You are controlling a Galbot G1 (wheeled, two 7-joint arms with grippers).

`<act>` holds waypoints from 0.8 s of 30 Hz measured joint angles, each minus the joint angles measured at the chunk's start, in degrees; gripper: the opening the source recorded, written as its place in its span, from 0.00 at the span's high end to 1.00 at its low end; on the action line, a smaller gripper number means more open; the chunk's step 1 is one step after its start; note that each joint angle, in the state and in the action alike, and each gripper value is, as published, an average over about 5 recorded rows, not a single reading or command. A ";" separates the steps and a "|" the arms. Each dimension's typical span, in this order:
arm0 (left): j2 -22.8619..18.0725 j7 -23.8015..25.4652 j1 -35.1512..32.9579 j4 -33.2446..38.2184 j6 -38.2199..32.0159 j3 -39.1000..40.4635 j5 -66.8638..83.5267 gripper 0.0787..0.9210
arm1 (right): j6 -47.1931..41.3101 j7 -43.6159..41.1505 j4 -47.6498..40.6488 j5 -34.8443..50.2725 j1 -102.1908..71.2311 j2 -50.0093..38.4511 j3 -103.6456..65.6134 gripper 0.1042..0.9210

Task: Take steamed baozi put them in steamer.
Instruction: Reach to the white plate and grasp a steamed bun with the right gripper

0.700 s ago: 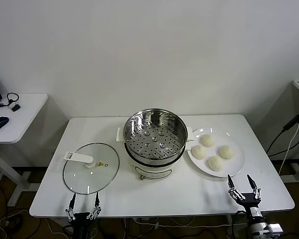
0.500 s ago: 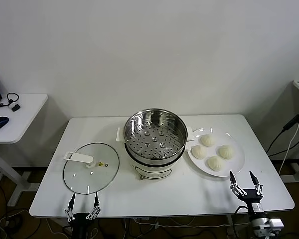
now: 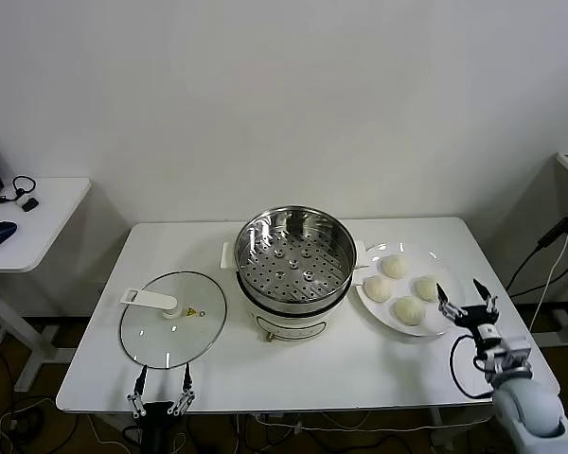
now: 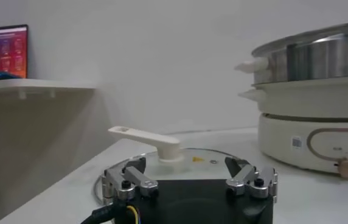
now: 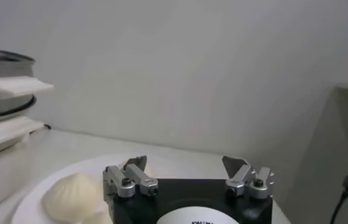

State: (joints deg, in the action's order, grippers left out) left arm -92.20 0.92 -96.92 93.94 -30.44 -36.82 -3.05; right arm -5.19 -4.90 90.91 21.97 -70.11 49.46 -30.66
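Note:
I should close my right gripper on the sides of the rearmost baozi (image 3: 395, 266), nearest the wall on the white plate.
Several cream-white steamed baozi (image 3: 395, 267) lie on a white plate (image 3: 444, 320) right of the steamer (image 3: 296, 255), a shiny steel pot with a perforated tray on a cream base. My right gripper (image 3: 466, 295) hangs open by the plate's right rim, nothing between its fingers. In the right wrist view the open gripper (image 5: 186, 165) faces the plate (image 5: 29, 206), with one baozi (image 5: 72, 196) and the steamer's edge (image 5: 3, 91) to one side. My left gripper (image 3: 163, 381) stands open at the table's front edge, just before the glass lid.
A round glass lid (image 3: 173, 319) with a white handle lies left of the steamer; the left wrist view shows the lid (image 4: 180, 159) and the steamer base (image 4: 320, 141). A side desk (image 3: 24, 219) with a mouse stands at far left. A cable (image 3: 547, 255) hangs at right.
My right gripper has risen from the table's front edge and moved forward to the plate's right rim, staying open. The left gripper has not moved.

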 measured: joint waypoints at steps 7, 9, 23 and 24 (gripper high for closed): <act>0.00 0.01 0.18 -0.58 -0.58 0.05 -0.38 0.12 | -7.42 -8.43 -1.84 -1.40 10.59 -9.83 7.50 0.12; 0.00 0.03 0.22 -0.72 -0.77 0.11 -0.50 0.12 | -8.60 -11.89 -2.86 -1.79 14.69 -12.66 11.16 0.12; 0.00 0.13 0.30 -1.40 -1.95 0.25 -1.52 0.12 | -7.00 -37.22 -16.63 -5.57 57.37 -20.02 56.24 0.12; 0.00 0.14 0.33 -1.39 -2.03 0.24 -1.58 0.12 | -6.32 -38.77 -17.88 -5.66 60.74 -19.76 60.00 0.12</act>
State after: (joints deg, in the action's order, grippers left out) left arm -92.20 1.06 -96.58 92.55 -32.46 -36.59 -4.63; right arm -11.51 -43.67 73.03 16.31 -9.38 29.69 29.34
